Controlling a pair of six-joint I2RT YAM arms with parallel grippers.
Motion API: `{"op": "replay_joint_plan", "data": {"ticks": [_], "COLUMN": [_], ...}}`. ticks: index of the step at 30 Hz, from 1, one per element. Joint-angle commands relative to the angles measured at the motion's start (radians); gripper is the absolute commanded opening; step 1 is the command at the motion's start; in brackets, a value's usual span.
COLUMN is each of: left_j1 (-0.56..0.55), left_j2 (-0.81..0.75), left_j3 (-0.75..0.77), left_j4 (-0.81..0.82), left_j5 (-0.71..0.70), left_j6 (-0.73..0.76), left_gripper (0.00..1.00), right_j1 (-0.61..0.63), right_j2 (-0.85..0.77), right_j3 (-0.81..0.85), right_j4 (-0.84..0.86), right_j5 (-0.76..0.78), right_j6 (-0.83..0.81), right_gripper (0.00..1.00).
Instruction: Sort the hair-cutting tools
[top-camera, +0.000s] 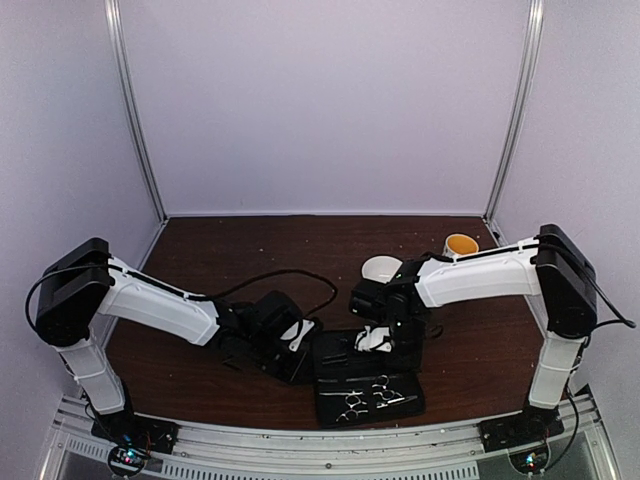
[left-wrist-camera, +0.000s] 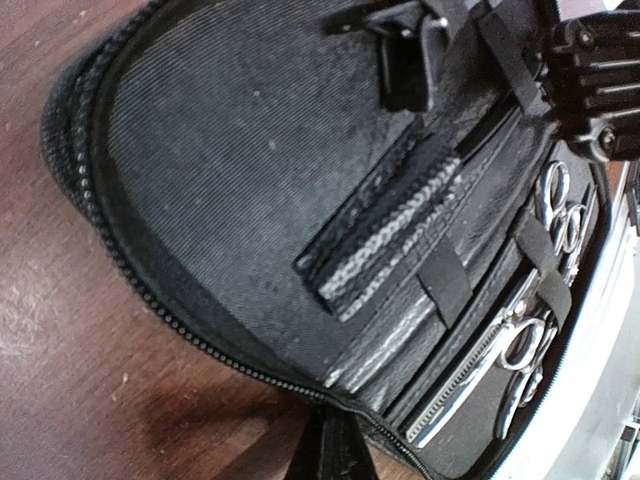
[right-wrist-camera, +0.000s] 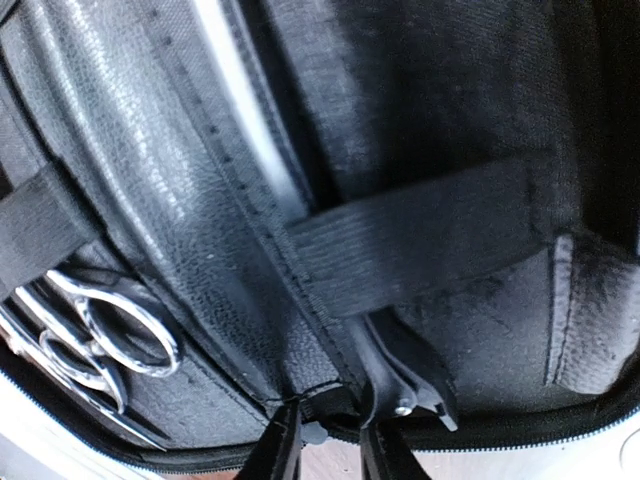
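Note:
The clip's end lies beside the right gripper's finger, outside its grip, so the robot should open that gripper, move it over and pinch the clip at its silver pin (right-wrist-camera: 403, 409).
The black case (top-camera: 335, 352) lies open near the table's front edge. Two silver scissors (top-camera: 368, 400) sit strapped in its near half; their ringed handles (right-wrist-camera: 110, 335) and blades (left-wrist-camera: 500, 350) show in both wrist views. A thin black clip-like piece (right-wrist-camera: 405, 385) lies tucked under an elastic strap (right-wrist-camera: 420, 240) in the far half. My right gripper (right-wrist-camera: 330, 445) is over that half with its fingers slightly apart and open, the clip's end lying by the right finger. My left gripper (left-wrist-camera: 335, 445) is shut at the case's zipped left edge (left-wrist-camera: 200, 340), seemingly pinching it.
A white bowl (top-camera: 381, 268) stands just behind the case, and a yellow cup (top-camera: 461, 244) at the back right. A black cable (top-camera: 290, 275) loops over the table behind my left arm. A hook-and-loop tab (left-wrist-camera: 390, 225) sticks up inside the case.

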Motion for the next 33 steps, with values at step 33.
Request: {"op": "replay_joint_plan", "data": {"ticks": [33], "left_j1": [-0.007], "left_j2": [-0.005], "left_j3": [0.001], "left_j4": [0.085], "left_j5": [0.022], "left_j6": [0.015], "left_gripper": [0.00], "right_j1": [-0.030], "right_j2": [-0.087], "right_j3": [-0.057], "right_j4": [0.035], "right_j5": [0.116], "right_j6": [-0.049], "right_gripper": [0.05]}}
